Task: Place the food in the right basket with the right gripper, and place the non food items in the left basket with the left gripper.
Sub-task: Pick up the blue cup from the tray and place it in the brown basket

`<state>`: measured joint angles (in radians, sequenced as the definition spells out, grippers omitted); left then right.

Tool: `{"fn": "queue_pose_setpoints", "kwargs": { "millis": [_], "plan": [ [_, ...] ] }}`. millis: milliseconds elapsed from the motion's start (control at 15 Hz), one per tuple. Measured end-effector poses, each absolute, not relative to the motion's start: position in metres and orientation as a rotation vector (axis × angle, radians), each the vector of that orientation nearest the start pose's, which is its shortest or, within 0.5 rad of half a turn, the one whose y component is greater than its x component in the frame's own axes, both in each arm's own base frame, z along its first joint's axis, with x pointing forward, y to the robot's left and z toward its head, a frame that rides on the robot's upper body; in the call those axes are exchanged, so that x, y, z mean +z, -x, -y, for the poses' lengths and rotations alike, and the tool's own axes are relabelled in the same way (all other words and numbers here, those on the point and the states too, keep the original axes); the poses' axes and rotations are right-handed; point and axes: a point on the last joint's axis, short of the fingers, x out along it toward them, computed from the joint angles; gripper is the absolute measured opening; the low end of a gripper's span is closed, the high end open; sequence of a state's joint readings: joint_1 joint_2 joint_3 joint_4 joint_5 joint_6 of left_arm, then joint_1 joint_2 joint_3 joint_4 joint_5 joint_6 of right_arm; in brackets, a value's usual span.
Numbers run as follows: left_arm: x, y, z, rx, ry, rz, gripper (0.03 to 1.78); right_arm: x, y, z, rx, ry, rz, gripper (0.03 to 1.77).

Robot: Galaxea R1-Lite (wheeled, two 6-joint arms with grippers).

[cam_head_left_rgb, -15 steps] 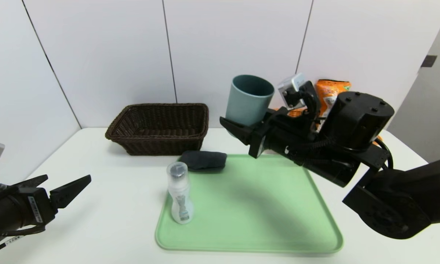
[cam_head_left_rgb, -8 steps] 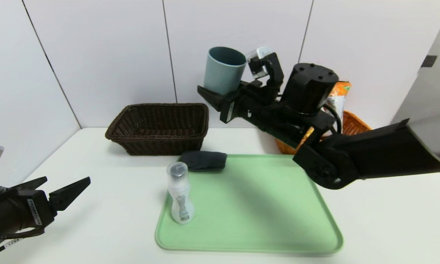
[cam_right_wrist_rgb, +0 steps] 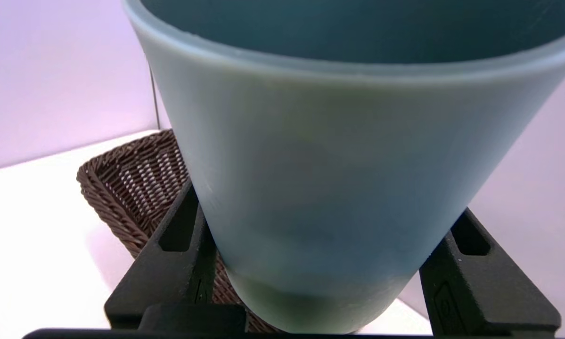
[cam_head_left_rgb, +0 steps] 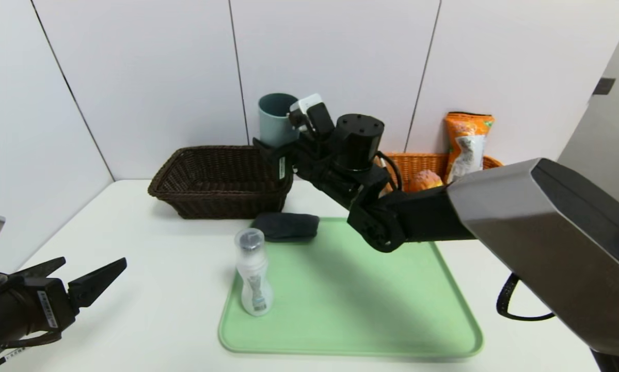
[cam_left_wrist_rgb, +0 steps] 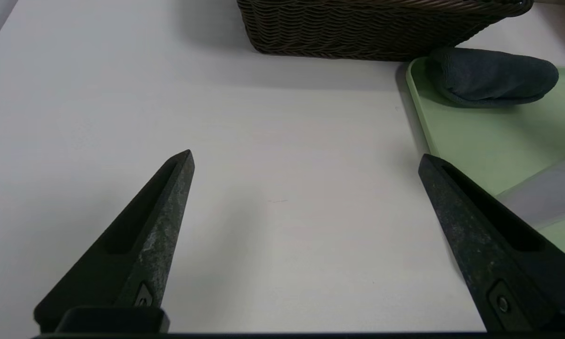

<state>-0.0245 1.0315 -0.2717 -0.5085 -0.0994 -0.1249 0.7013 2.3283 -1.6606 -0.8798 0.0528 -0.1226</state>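
My right gripper has the teal-blue cup. It will release the cup inside the dark brown basket point(cam_head_left_rgb: 233, 180), just behind that basket's near rim.
My right gripper point(cam_head_left_rgb: 269, 151) is shut on the base of the upright teal-blue cup point(cam_head_left_rgb: 275, 120), holding it in the air over the right end of the dark brown left basket point(cam_head_left_rgb: 225, 204). In the right wrist view the cup point(cam_right_wrist_rgb: 339, 165) fills the space between both fingers, with that basket point(cam_right_wrist_rgb: 122, 188) below. The orange-tan right basket point(cam_head_left_rgb: 415, 161) holds the bun point(cam_head_left_rgb: 426, 181) and the orange snack packet point(cam_head_left_rgb: 466, 139). The white bottle point(cam_head_left_rgb: 252, 279) and the grey cloth point(cam_head_left_rgb: 286, 226) are on the tray's left side. My left gripper point(cam_head_left_rgb: 90, 264) hovers open and empty at the near left.
The green tray point(cam_head_left_rgb: 361, 299) lies at the table's middle. In the left wrist view, bare white table lies between my left gripper point(cam_left_wrist_rgb: 306, 157) fingers, with the cloth point(cam_left_wrist_rgb: 492, 77), the tray corner point(cam_left_wrist_rgb: 452, 132) and the dark basket point(cam_left_wrist_rgb: 367, 28) beyond. White wall panels stand close behind both baskets.
My right arm has swung left with the cup, from in front of the right basket to over the dark basket's right end. The bun and packet now show. The left gripper stays put.
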Motion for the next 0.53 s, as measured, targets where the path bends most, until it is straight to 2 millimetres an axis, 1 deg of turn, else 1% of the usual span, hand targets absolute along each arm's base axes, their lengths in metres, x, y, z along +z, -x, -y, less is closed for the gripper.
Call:
{"fn": "queue_pose_setpoints", "kwargs": {
  "millis": [333,533],
  "plan": [
    [0.167,-0.122,0.005,-0.109,0.135,-0.251,1.69,0.186,-0.392,-0.342,0.725,0.074,0.241,1.14],
    [0.168,-0.121,0.005,-0.109,0.137,-0.247,1.69,0.165,-0.400,-0.349,0.727,0.101,0.180,1.14]
  ]
}}
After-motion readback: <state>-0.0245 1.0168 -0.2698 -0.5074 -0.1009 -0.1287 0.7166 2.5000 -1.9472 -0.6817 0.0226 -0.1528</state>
